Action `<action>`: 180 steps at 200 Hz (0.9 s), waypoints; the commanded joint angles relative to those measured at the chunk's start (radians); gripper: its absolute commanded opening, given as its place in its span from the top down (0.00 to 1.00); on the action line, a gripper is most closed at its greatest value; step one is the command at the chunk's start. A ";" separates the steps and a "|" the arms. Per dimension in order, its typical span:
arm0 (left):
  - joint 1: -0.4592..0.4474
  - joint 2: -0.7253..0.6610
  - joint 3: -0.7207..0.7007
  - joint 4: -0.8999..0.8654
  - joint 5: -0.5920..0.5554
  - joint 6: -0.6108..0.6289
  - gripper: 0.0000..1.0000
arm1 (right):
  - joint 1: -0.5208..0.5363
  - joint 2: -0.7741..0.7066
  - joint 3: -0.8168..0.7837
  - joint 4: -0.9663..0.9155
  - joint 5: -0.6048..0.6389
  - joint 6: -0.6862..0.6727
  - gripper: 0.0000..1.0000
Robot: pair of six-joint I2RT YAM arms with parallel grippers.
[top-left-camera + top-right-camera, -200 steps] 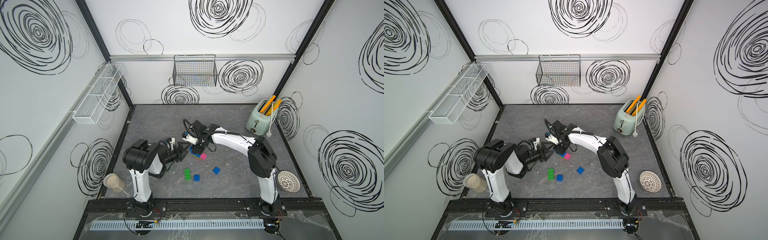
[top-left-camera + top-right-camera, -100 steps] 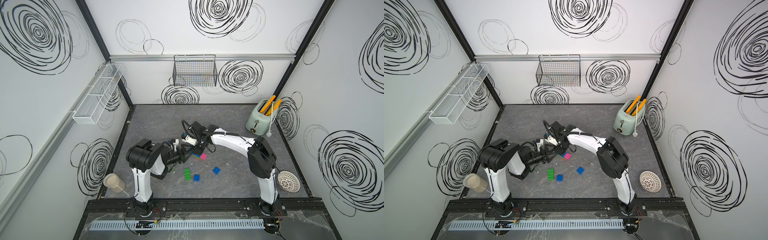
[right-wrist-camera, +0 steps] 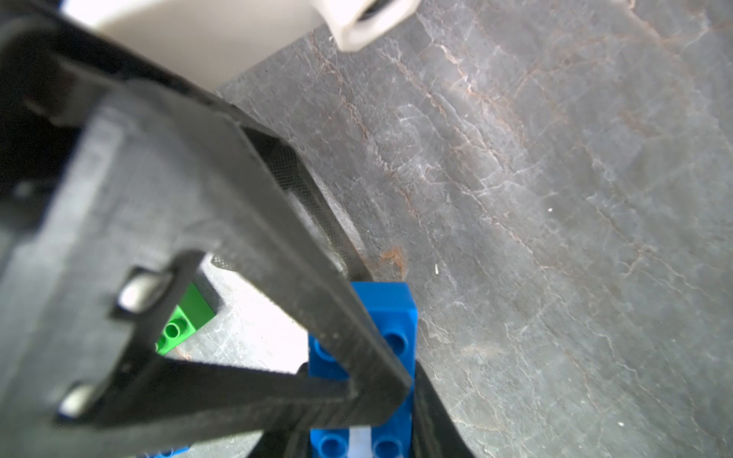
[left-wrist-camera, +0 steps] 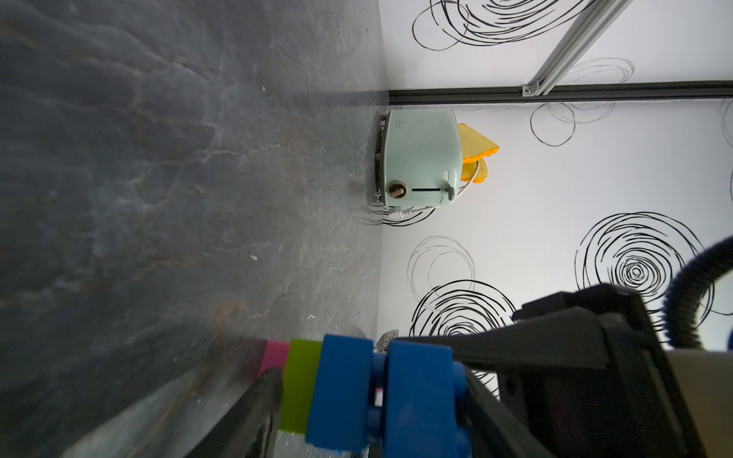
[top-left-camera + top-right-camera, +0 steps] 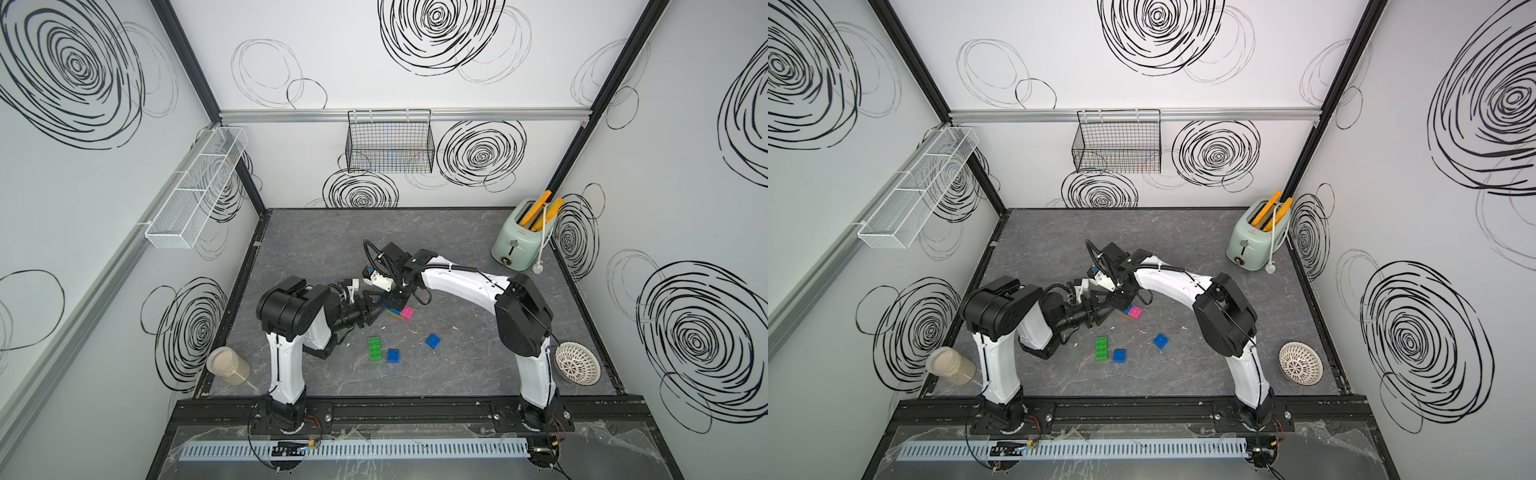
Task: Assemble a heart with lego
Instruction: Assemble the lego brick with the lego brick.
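Note:
My right gripper is crowding my left gripper's fingertip at the middle of the top blue brick, so it should open and take the brick's end [image 5: 1128, 308] toward the pink brick.
The part-built heart [image 5: 402, 312] stands mid-table as a stack of pink, lime and two blue bricks. In the left wrist view I see its lime brick [image 4: 299, 388] and a blue brick [image 4: 341, 396]. My right gripper [image 5: 392, 301] reaches down from above, shut on the top blue brick [image 3: 392, 317]. My left gripper [image 5: 380, 311] comes in from the left. One of its fingers [image 4: 258, 412] lies against the lime brick, the other against the outer blue brick. Loose lego lies nearer the front: a green oblong brick [image 5: 375, 347] and two blue squares [image 5: 393, 355] [image 5: 433, 340].
A mint toaster [image 5: 521, 239] stands at the back right and a white bowl [image 5: 577, 363] at the front right. A jar [image 5: 227, 365] sits at the front left. On the walls hang a black wire basket [image 5: 390, 145] and a white rack [image 5: 195, 191].
My left gripper has moved right to the stack and its jaws have narrowed round it. The right gripper has stayed on the top blue brick.

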 commanded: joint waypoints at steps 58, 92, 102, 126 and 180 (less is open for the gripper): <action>-0.021 0.024 0.020 0.148 0.031 -0.033 0.50 | 0.013 0.045 -0.005 -0.056 -0.014 -0.032 0.71; -0.021 0.028 0.017 0.149 0.032 -0.030 0.59 | 0.011 0.042 -0.003 -0.053 -0.013 -0.028 0.69; -0.021 0.030 0.017 0.152 0.033 -0.030 0.61 | 0.012 0.039 -0.004 -0.051 -0.016 -0.028 0.69; -0.019 0.031 0.017 0.152 0.032 -0.028 0.64 | 0.007 0.028 -0.004 -0.047 -0.021 -0.024 0.64; -0.015 0.030 0.010 0.148 0.034 -0.020 0.66 | -0.045 -0.068 -0.034 0.003 -0.133 0.006 0.43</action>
